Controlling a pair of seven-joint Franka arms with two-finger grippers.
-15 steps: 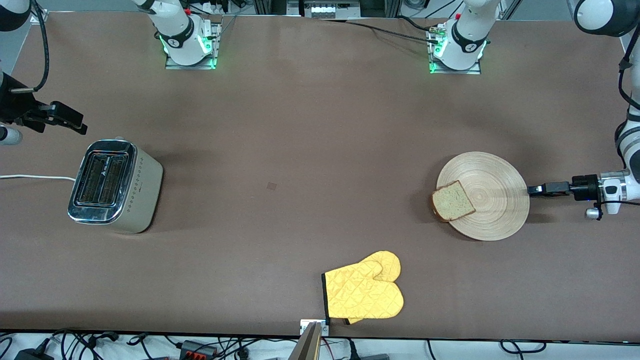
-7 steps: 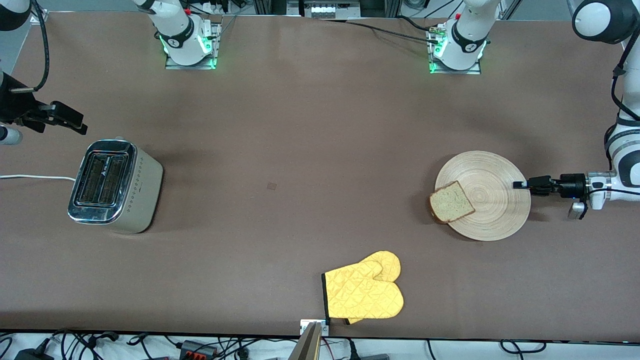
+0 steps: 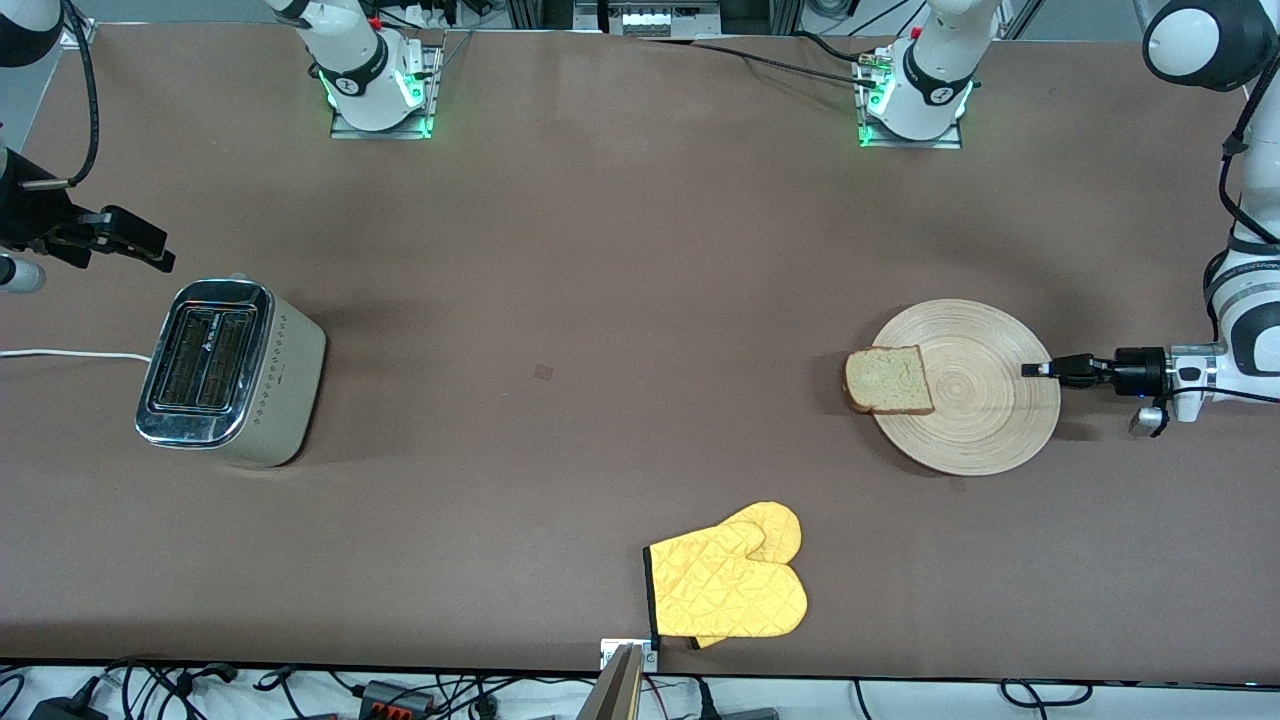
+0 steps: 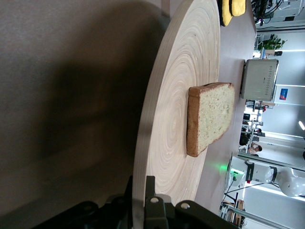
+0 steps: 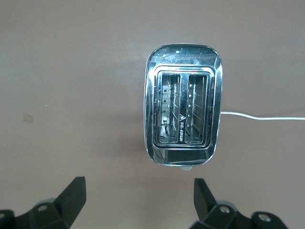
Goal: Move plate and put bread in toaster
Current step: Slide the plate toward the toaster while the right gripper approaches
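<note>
My left gripper is going to set the wooden plate down on the brown tabletop (image 3: 627, 388) (image 4: 230, 72) between the toaster and the yellow oven mitts.
The round wooden plate (image 3: 985, 425) lies toward the left arm's end of the table. The bread (image 3: 888, 380) lies on it and overhangs the rim on the toaster's side. My left gripper (image 3: 1035, 369) is shut on the plate's rim; in the left wrist view (image 4: 141, 191) one finger sits on each face of the rim, with the plate (image 4: 181, 86) and the bread (image 4: 212, 117) ahead. The chrome-topped toaster (image 3: 228, 372) stands toward the right arm's end, both slots empty. My right gripper (image 3: 150, 250) hangs open and empty over the table beside the toaster (image 5: 183, 112), as the right wrist view (image 5: 140, 198) shows.
A pair of yellow oven mitts (image 3: 728, 585) lies near the table edge closest to the front camera. The toaster's white cord (image 3: 60, 354) runs off the right arm's end. Brown tabletop stretches between toaster and plate.
My left gripper has moved in over the plate's rim and closed on it. The plate has shifted slightly and the bread has turned and slid toward its rim. The right arm has not moved.
</note>
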